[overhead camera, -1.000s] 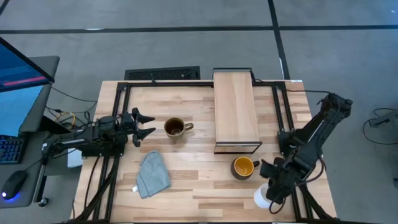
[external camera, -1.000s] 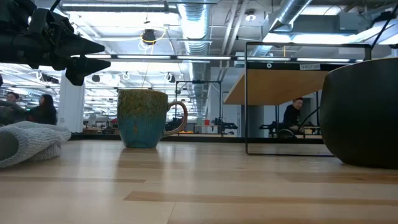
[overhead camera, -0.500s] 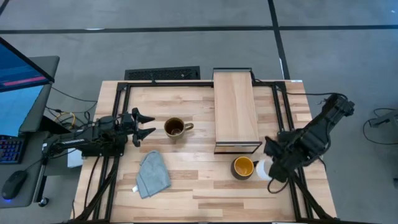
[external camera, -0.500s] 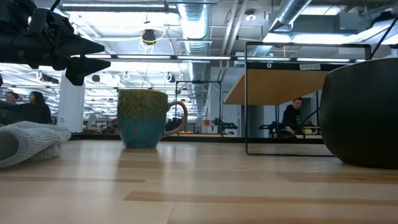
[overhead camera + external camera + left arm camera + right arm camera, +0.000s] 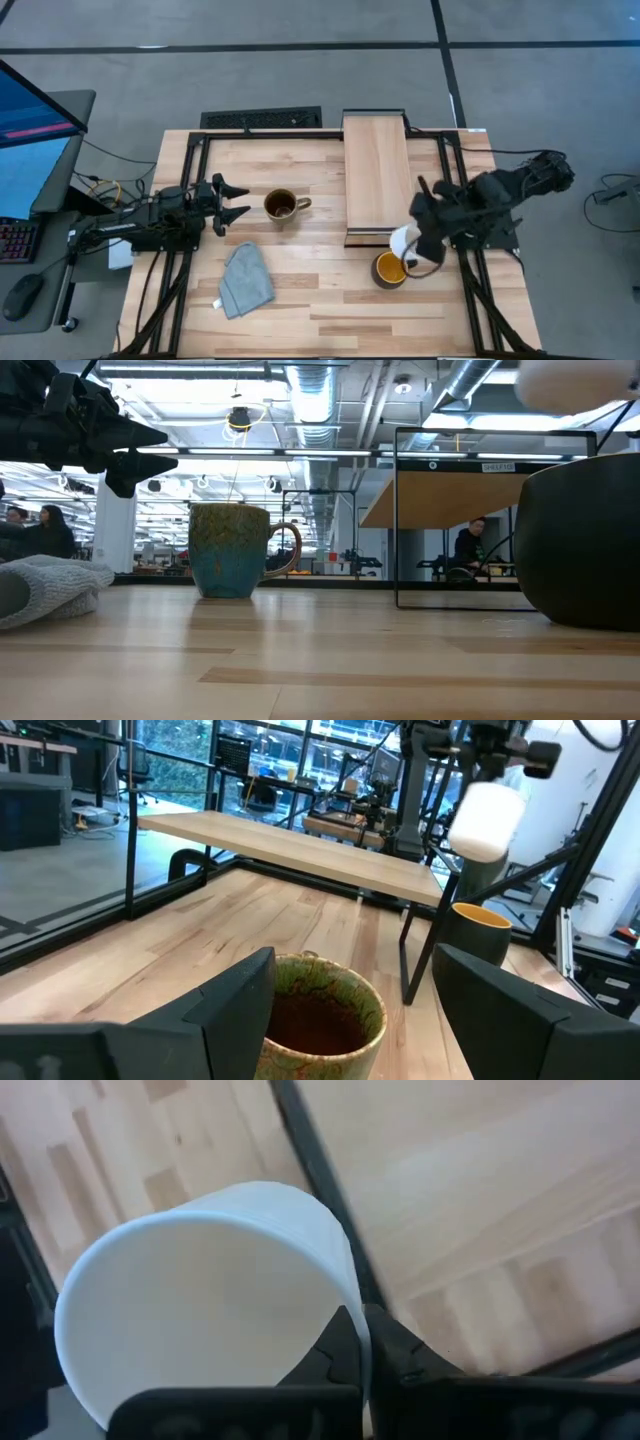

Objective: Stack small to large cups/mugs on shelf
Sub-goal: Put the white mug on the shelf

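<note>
My right gripper is going to set the small white mug down for me on the near end of the light wood shelf (image 5: 382, 213).
My right gripper (image 5: 420, 236) is shut on the small white mug (image 5: 404, 243), held in the air just above and beside the dark mug with the yellow-orange inside (image 5: 390, 270), near the near end of the light wood shelf (image 5: 378, 175). The dark mug stands on its base on the tabletop. The olive-brown mug (image 5: 280, 207) stands on its base left of the shelf. My left gripper (image 5: 238, 200) is open and hovers just left of it; in the left wrist view its fingers stand on either side of this mug (image 5: 320, 1015), apart from it. My right gripper pinches the white mug's rim wall (image 5: 358, 1315), one finger inside (image 5: 340, 1355) and one outside (image 5: 395, 1360). The fingers come from above, slanting in from the table's right. The mug hangs below them, mouth up, clear of the table (image 5: 487, 818).
A grey cloth (image 5: 246, 280) lies on the tabletop near the left front. The shelf's dark frame legs (image 5: 397, 520) stand between the two mugs on the table. Black rails run along both table sides. People show in the room beyond (image 5: 470, 545).
My right gripper has carried the white mug from the table's near right corner toward the far edge and leftward, toward the shelf's near end, lifting it clear above the dark mug. My left arm has kept still.
</note>
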